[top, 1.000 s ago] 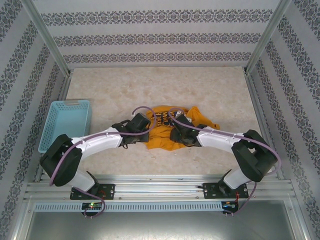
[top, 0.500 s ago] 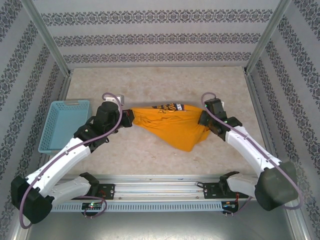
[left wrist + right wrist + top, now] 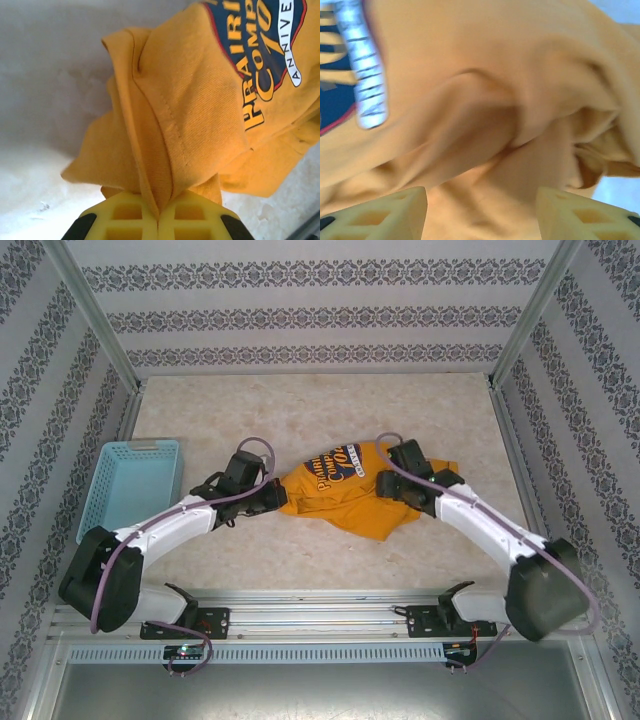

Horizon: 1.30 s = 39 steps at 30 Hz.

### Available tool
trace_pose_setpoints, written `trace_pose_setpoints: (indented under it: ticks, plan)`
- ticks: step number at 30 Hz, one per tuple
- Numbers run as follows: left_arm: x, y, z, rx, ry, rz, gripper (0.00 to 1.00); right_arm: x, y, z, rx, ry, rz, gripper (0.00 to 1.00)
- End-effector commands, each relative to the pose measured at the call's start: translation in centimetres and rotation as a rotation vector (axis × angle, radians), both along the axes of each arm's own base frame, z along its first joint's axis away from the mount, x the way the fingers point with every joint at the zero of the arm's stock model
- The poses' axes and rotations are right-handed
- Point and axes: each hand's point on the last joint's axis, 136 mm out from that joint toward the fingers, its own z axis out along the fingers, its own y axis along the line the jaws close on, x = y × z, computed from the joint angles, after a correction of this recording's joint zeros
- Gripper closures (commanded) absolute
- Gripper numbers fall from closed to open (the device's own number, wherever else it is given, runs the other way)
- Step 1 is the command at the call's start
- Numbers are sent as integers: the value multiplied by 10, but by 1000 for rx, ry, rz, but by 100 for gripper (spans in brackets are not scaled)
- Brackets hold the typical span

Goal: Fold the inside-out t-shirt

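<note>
The cloth under my open right gripper is only slack and bunched, so that gripper should move across and grab the t-shirt (image 3: 299,490) near the seamed fold in my left gripper.
The right-side-out t-shirt (image 3: 345,502), mustard orange with a dark round emblem (image 3: 337,466) facing up, lies bunched on the table between both arms. My left gripper (image 3: 272,496) is at the shirt's left edge, shut on a fold of it. In the left wrist view the yellow fingers (image 3: 125,217) pinch a seamed fold (image 3: 160,165), and the emblem (image 3: 260,45) shows at upper right. At the shirt's right side my right gripper (image 3: 397,483) stands open. Its fingers (image 3: 385,212) are wide apart over slack orange cloth (image 3: 485,75).
A light blue basket (image 3: 143,444) sits at the table's left edge, beside the left arm. Bare marbled tabletop (image 3: 300,410) stretches behind the shirt to the patterned back wall. Metal posts flank both sides, and a rail (image 3: 320,615) runs along the front.
Half a second ago the shirt hung stretched between both shut grippers. Both grippers have since moved inward, the shirt has sagged onto the table, and the right gripper has opened off it.
</note>
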Motion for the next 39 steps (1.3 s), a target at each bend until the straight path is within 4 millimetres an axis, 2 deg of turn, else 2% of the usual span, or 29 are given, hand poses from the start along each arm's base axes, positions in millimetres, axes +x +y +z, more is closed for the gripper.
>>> trace_pose_setpoints:
  ticks: [1,2,5,8,11,14,18,21,24,27,30,36,39]
  plan:
    - [5,-8,22,-107,-47,15,100,-19,41,27,104,-113,93,38]
    - [4,-8,23,-109,-50,10,100,-25,63,30,158,-123,147,38]
    - [5,-10,33,-135,-76,8,100,-37,111,25,238,-98,256,38]
    - [7,-12,43,-162,-94,15,100,-43,156,9,282,-50,360,46]
    - [6,-17,50,-182,-74,-2,100,-37,178,-13,281,-20,385,50]
    - [2,-16,57,-208,-86,5,100,-26,186,-31,244,-7,385,52]
    - [-2,-12,65,-191,-100,4,100,-1,186,-42,148,-31,357,53]
    - [-4,-10,69,-196,-107,5,100,21,181,-37,113,-65,317,56]
    - [-5,-9,69,-202,-106,16,100,39,174,-29,88,-86,281,68]
    - [-5,-16,67,-231,-87,0,100,47,174,-26,85,-85,279,71]
    - [-4,-20,66,-251,-77,-9,100,47,182,-24,118,-84,307,65]
    - [-3,-24,81,-291,-111,-22,100,48,190,-50,127,-27,304,48]
    - [-2,-23,87,-292,-128,-28,100,53,196,-56,150,-21,310,46]
